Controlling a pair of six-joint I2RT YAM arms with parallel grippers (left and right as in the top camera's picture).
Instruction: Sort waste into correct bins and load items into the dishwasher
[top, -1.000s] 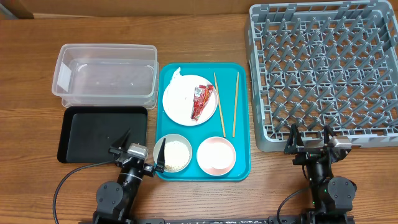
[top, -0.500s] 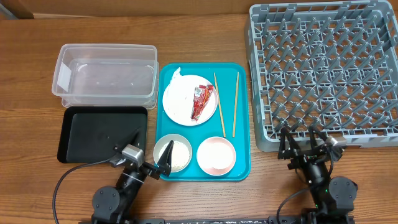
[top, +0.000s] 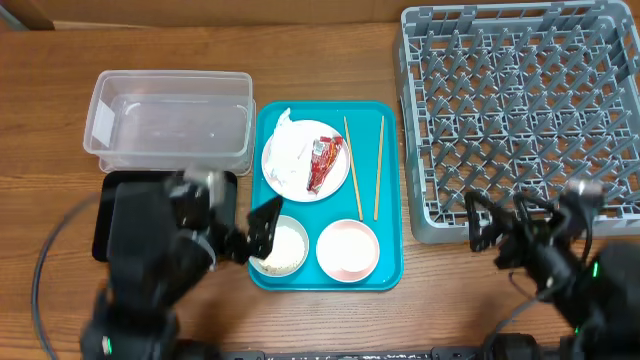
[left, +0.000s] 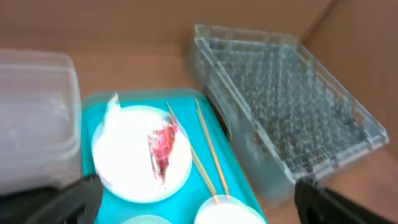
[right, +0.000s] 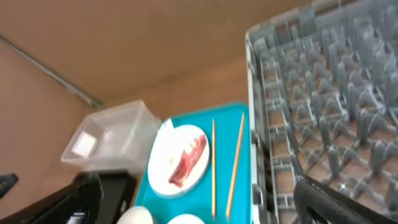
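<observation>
My left gripper needs to grip the empty bowl's rim (top: 324, 246) (left: 198, 215) on the side next to the bowl with rice grains.
On the teal tray (top: 392, 268) lie a round white plate (top: 298, 170) with a crumpled tissue (top: 283, 133) and a red snack wrapper (top: 325, 160), two chopsticks (top: 352, 165), a bowl with rice grains (top: 287, 246) and an empty bowl (top: 348, 250). The clear tub (top: 170, 120) and black tray (top: 112, 215) are left of it, and the grey dish rack (top: 520, 110) is to the right. My left gripper (top: 225, 215) is open and empty, blurred, beside the rice bowl. My right gripper (top: 502, 222) is open and empty at the rack's front edge. No cup is in view.
The left wrist view shows the plate (left: 134, 155), wrapper (left: 163, 143), chopsticks (left: 205, 149) and rack (left: 280, 106) between open fingers (left: 198, 186). The right wrist view shows the plate (right: 177, 158), tub (right: 106, 134) and rack (right: 323, 93) between open fingers (right: 199, 193).
Both arms have risen from the table's front edge and look larger and blurred. The left arm now hangs over the black tray. Both grippers stay open; no object has moved.
</observation>
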